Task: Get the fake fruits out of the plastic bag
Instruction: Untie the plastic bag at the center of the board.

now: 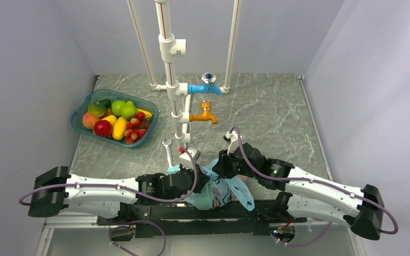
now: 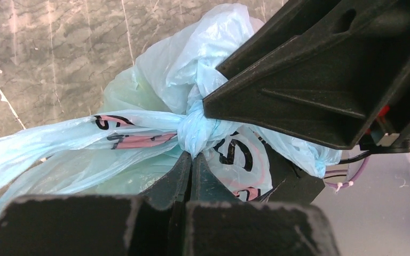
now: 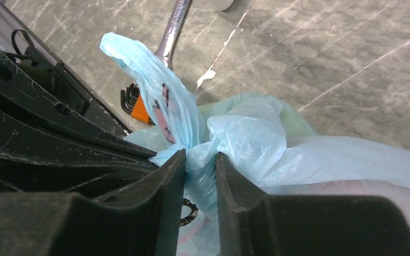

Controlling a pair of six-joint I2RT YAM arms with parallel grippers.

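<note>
My left gripper needs to open and take the plastic farther from my right gripper (image 2: 133, 129) before it spreads the bag, because both my grippers are crowding the knot.
The light-blue plastic bag (image 1: 219, 193) with dark and pink print sits at the near edge of the table, its handles tied in a knot (image 2: 193, 130). My left gripper (image 1: 194, 173) is shut on the bag's plastic just below the knot (image 2: 192, 156). My right gripper (image 1: 225, 166) is shut on a bunch of the bag's plastic (image 3: 200, 160) at the knot from the other side. The bag (image 3: 299, 160) is closed. The fake fruits inside it are hidden; only a faint green tint (image 2: 123, 93) shows through the plastic.
A teal basket (image 1: 80, 125) of other fruit stands at the far left. A white pipe frame (image 1: 168, 58) with a blue tap (image 1: 205, 88) and an orange tap (image 1: 205, 114) stands behind. A wrench (image 1: 167, 152) lies beside the bag; it also shows in the right wrist view (image 3: 173, 26). Hex keys (image 3: 133, 104) lie nearby.
</note>
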